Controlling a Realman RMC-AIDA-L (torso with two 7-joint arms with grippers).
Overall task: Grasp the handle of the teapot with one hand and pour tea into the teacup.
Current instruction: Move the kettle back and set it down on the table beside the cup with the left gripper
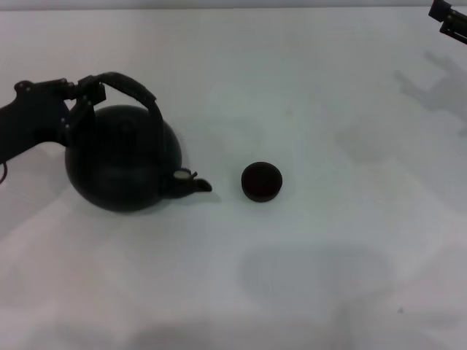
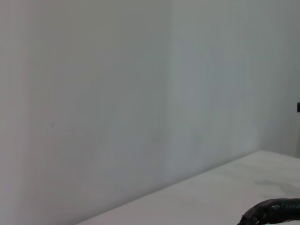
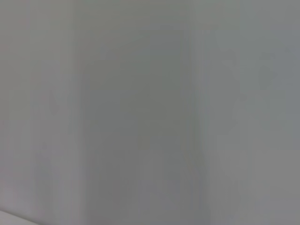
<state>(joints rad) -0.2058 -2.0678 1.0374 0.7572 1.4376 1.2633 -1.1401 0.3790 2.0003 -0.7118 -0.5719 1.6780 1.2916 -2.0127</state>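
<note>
My left gripper is to put the teapot down on the white table a short gap from the teacup (image 1: 128, 175).
The round matte-black teapot (image 1: 122, 160) is at the left of the white table, its short spout (image 1: 198, 185) pointing right toward the teacup. Its thick dark arched handle (image 1: 131, 87) loops over the top, and a piece of it shows in the left wrist view (image 2: 274, 211). My left gripper (image 1: 85, 93) reaches in from the left and is closed around the handle's left end. The tiny dark teacup (image 1: 261, 181) stands on the table just right of the spout, a small gap apart. My right gripper (image 1: 449, 18) is far off at the top right corner.
The white table (image 1: 306, 292) stretches around the pot and the cup. The left wrist view shows a pale wall (image 2: 117, 93) behind the table's far edge. The right wrist view shows only a grey wall (image 3: 140, 112).
</note>
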